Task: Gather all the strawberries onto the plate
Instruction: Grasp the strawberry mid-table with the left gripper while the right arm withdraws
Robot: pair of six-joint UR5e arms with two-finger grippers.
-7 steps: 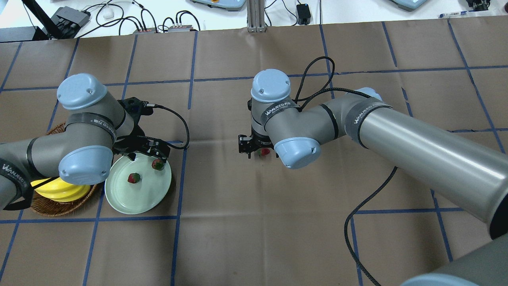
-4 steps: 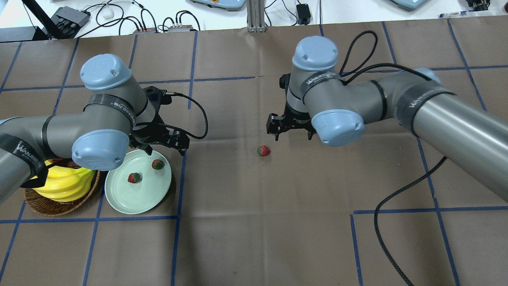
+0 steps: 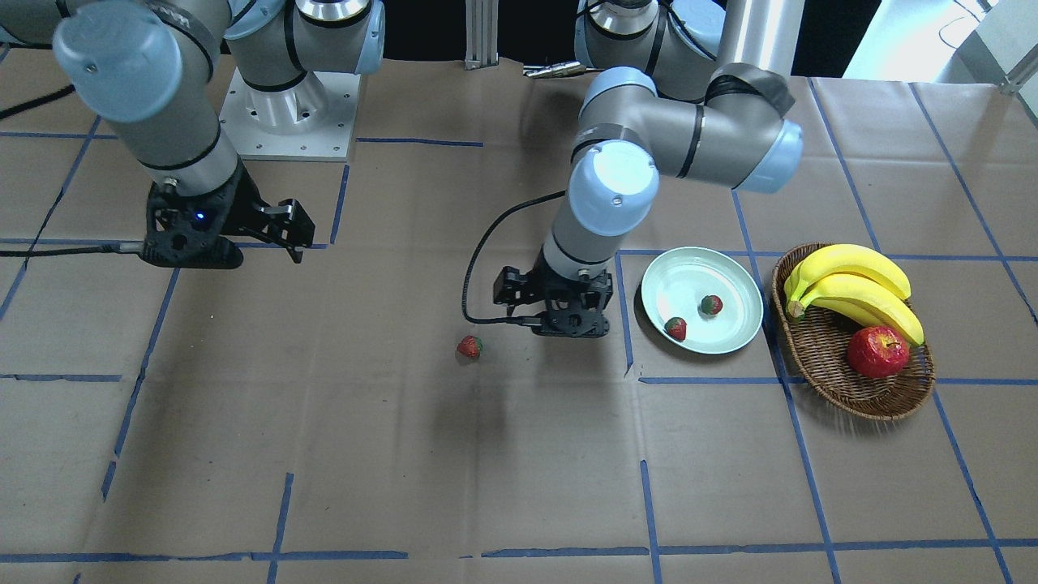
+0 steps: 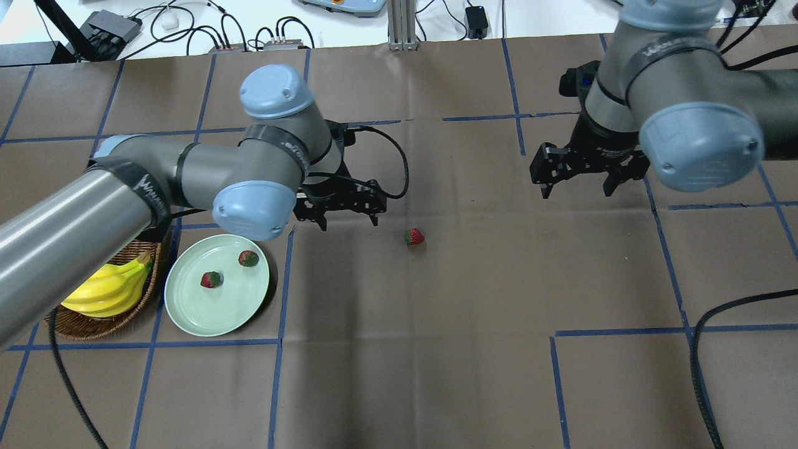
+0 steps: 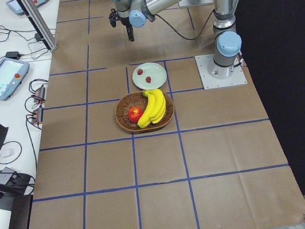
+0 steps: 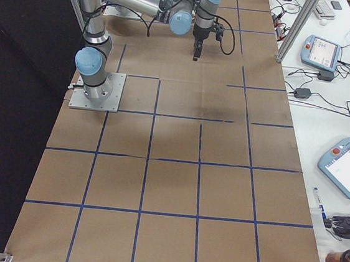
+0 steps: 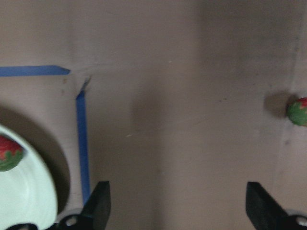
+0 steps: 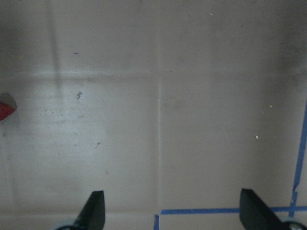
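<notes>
The robot's left gripper will close on the body of the loose strawberry (image 3: 469,346) (image 7: 299,111) on the brown paper, since the other strawberries are already lying on the plate.
Two strawberries (image 4: 211,279) (image 4: 248,257) lie on the pale green plate (image 4: 218,315) at the left. A third strawberry (image 4: 414,237) lies loose on the brown paper mid-table, also seen from the front as a strawberry (image 3: 469,347). My left gripper (image 4: 349,222) hangs open between the plate and the loose berry, a little beyond both and holding nothing. In its wrist view the loose strawberry (image 7: 298,111) sits at the right edge and the plate (image 7: 26,196) at the lower left. My right gripper (image 4: 576,191) is open and empty, far to the right.
An oval wicker basket (image 3: 851,396) with bananas (image 3: 851,284) and a red apple (image 3: 876,353) stands beside the plate, on its outer side. Cables and control boxes (image 4: 112,28) lie beyond the table's far edge.
The right gripper, earlier down around the loose strawberry, has lifted off and pulled back to the far right. The left gripper has moved from over the plate rightward towards that berry.
</notes>
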